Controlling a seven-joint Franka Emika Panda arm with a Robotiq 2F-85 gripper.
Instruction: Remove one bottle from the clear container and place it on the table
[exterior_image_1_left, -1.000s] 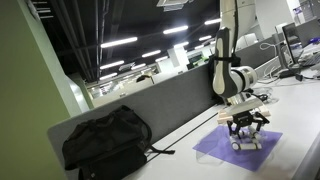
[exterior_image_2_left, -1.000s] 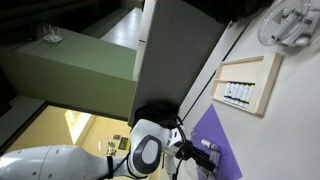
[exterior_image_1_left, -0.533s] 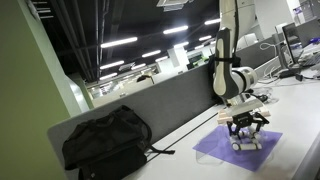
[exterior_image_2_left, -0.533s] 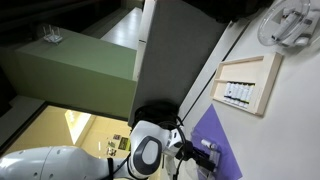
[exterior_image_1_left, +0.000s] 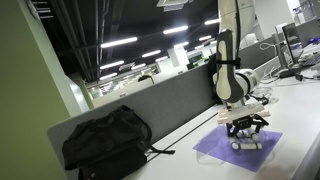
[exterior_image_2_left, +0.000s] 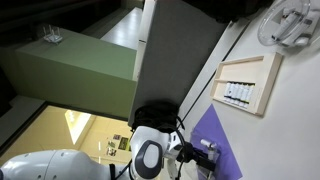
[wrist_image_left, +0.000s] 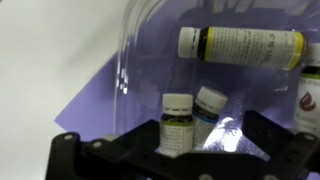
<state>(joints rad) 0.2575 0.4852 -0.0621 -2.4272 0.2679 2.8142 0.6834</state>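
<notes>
The blue-labelled bottle is beside the green-labelled bottle within my gripper's open fingers, so I need to close them next, take only the green-labelled bottle (wrist_image_left: 178, 108) by its cap end and lift it out.
In the wrist view a clear-walled container (wrist_image_left: 124, 70) stands on the purple mat (wrist_image_left: 90, 105) with several bottles inside. Two small white-capped bottles lie on their sides next to each other: a green-labelled one (wrist_image_left: 177, 118) and a blue-labelled one (wrist_image_left: 207, 108). A larger bottle with a yellow end (wrist_image_left: 240, 44) lies on its side behind them. My gripper (wrist_image_left: 175, 142) is open, with a black finger on each side of the two small bottles and not touching them. In both exterior views the gripper (exterior_image_1_left: 245, 125) (exterior_image_2_left: 205, 155) hangs just over the mat.
A low pale tray with tan edges (exterior_image_2_left: 268, 88) holding small white bottles lies farther along the white table (exterior_image_2_left: 290, 130). A grey partition (exterior_image_1_left: 150, 108) runs along the table edge, with a black bag (exterior_image_1_left: 105, 140) beside it. A red-labelled bottle (wrist_image_left: 309, 100) sits at the right edge.
The arm has shifted slightly and dropped a little toward the mat. The bottles have not moved.
</notes>
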